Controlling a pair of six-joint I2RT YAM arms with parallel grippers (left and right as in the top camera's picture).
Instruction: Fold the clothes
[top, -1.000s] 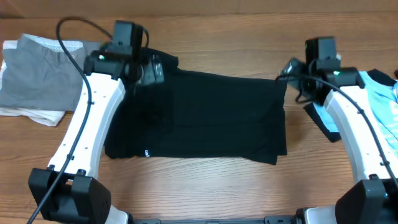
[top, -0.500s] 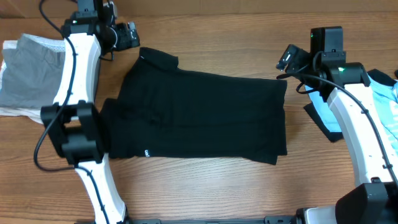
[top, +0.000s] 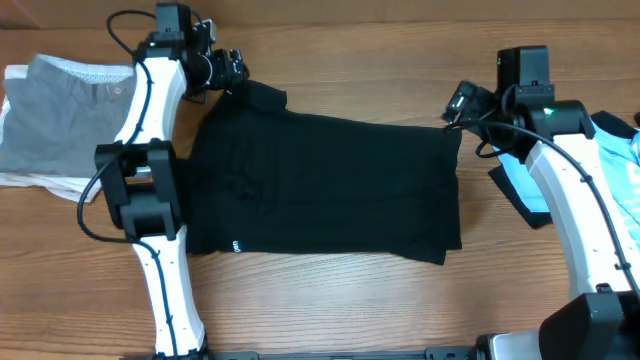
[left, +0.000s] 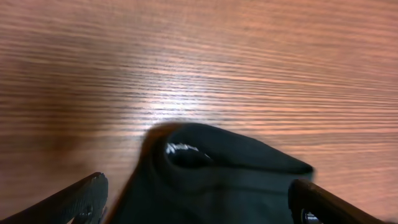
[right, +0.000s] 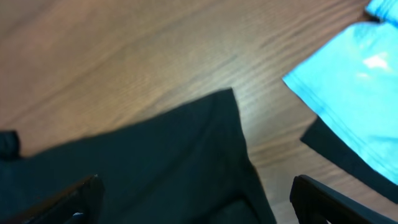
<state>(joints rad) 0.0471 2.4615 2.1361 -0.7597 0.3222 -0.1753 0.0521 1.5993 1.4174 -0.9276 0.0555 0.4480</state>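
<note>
The back corner (top: 456, 136) (right: 225, 104) of the black shirt, the one nearest the light blue shirt, will be gripped by my right gripper.
A large black shirt (top: 320, 185) lies flat and partly folded in the middle of the table, its collar (top: 262, 96) sticking out at the back left. My left gripper (top: 236, 74) hovers at that collar, open. In the left wrist view the collar (left: 217, 165) lies between the spread fingers (left: 84, 198), untouched. My right gripper (top: 462, 104) hangs open over the shirt's back right corner (right: 211, 124), nothing held. A light blue shirt (top: 620, 150) with black trim (right: 348, 158) lies at the far right, its blue cloth (right: 348, 68) also in the right wrist view.
A grey garment (top: 60, 120) on white cloth lies at the far left. The wooden table (top: 320, 300) shows in front of the black shirt. The left arm (top: 150, 180) stretches along the shirt's left side, the right arm (top: 580, 220) over the blue shirt.
My left arm swung out to the back left, then came down beside the collar. The right gripper barely shifted. The black shirt has not moved.
</note>
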